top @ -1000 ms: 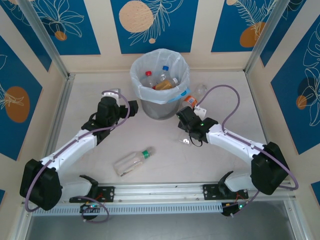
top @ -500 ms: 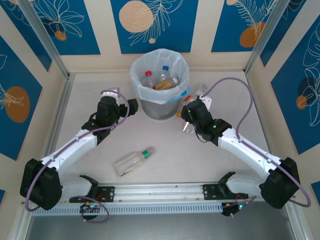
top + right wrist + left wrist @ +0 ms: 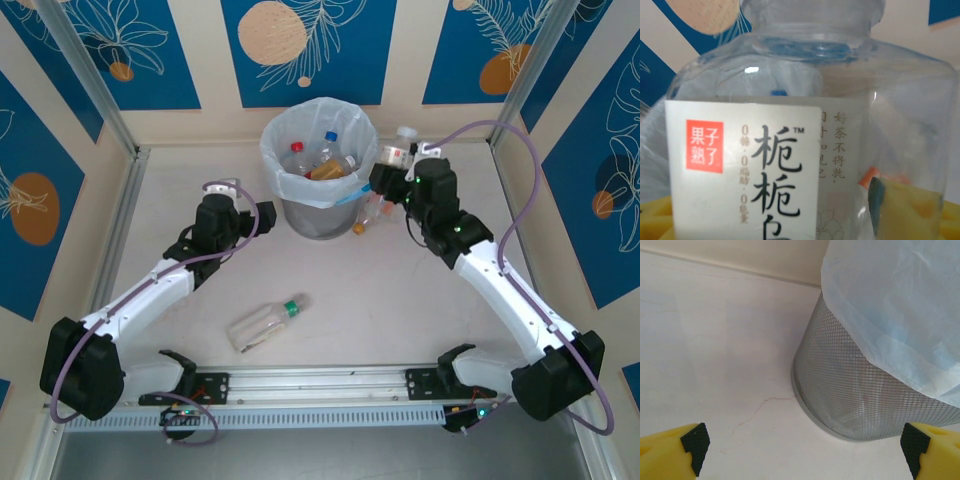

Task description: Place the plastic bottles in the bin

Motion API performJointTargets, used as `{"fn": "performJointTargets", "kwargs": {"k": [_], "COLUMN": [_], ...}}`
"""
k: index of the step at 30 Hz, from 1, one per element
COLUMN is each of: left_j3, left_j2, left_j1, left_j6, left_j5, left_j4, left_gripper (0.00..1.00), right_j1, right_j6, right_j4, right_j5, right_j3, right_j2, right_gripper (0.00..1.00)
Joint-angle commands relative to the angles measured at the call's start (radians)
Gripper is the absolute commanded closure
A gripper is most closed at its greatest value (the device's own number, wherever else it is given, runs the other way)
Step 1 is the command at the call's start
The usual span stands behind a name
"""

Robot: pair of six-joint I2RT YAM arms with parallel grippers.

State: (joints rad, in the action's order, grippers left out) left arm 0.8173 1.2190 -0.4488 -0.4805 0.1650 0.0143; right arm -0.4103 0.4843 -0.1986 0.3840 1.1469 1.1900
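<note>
My right gripper is going to release the clear bottle in the bin (image 3: 309,159), setting it free between the red cap and the blue cap. The clear bottle is now beside the bin's rim.
My right gripper (image 3: 391,176) is shut on a clear plastic bottle (image 3: 397,151) with a white cap and white label, held up beside the right rim of the bin (image 3: 318,215). In the right wrist view this bottle (image 3: 805,125) sits between the yellow fingers (image 3: 905,207). The grey mesh bin has a white bag and holds several bottles (image 3: 322,155). A green-capped bottle (image 3: 264,323) lies on the table in front. An orange-capped bottle (image 3: 367,213) lies at the bin's right foot. My left gripper (image 3: 252,215) is open beside the bin's left base (image 3: 850,395), with nothing between its pads (image 3: 694,441).
The table (image 3: 420,320) is walled by blue-and-cream panels at the back and sides, with metal posts in the far corners. The arm bases and a metal rail (image 3: 320,382) run along the near edge.
My right arm has lifted the white-capped bottle from table level to the right of the bin up to its right rim. The left arm and the green-capped bottle have not moved.
</note>
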Motion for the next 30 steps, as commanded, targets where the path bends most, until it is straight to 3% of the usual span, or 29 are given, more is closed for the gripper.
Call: {"fn": "performJointTargets", "kwargs": {"k": [1, 15, 20, 27, 30], "left_j3": [0.029, 0.007, -0.007, -0.060, -0.086], "left_j2": [-0.033, -0.097, -0.129, -0.212, -0.243], "left_j1": [0.010, 0.012, 0.013, 0.027, 0.031], "left_j6": [-0.016, -0.028, -0.032, -0.040, -0.036], "left_j5": [0.003, 0.051, 0.065, 0.098, 0.100], "left_j4": [-0.014, -0.070, -0.094, -0.093, -0.076], "left_gripper": [0.01, 0.01, 0.01, 0.01, 0.01], "right_j1": [0.038, 0.098, 0.100, 0.104, 0.090], "right_j6": [-0.076, -0.215, -0.283, -0.361, -0.405], "right_j4": [0.033, -0.076, -0.108, -0.283, -0.309], "right_j5": [-0.167, -0.383, -0.384, -0.491, -0.509], "right_j3": [0.107, 0.547, 0.699, 0.977, 1.007], "right_j2": [0.053, 0.373, 0.515, 0.719, 0.760], "right_gripper": [0.55, 0.56, 0.56, 0.55, 0.55]}}
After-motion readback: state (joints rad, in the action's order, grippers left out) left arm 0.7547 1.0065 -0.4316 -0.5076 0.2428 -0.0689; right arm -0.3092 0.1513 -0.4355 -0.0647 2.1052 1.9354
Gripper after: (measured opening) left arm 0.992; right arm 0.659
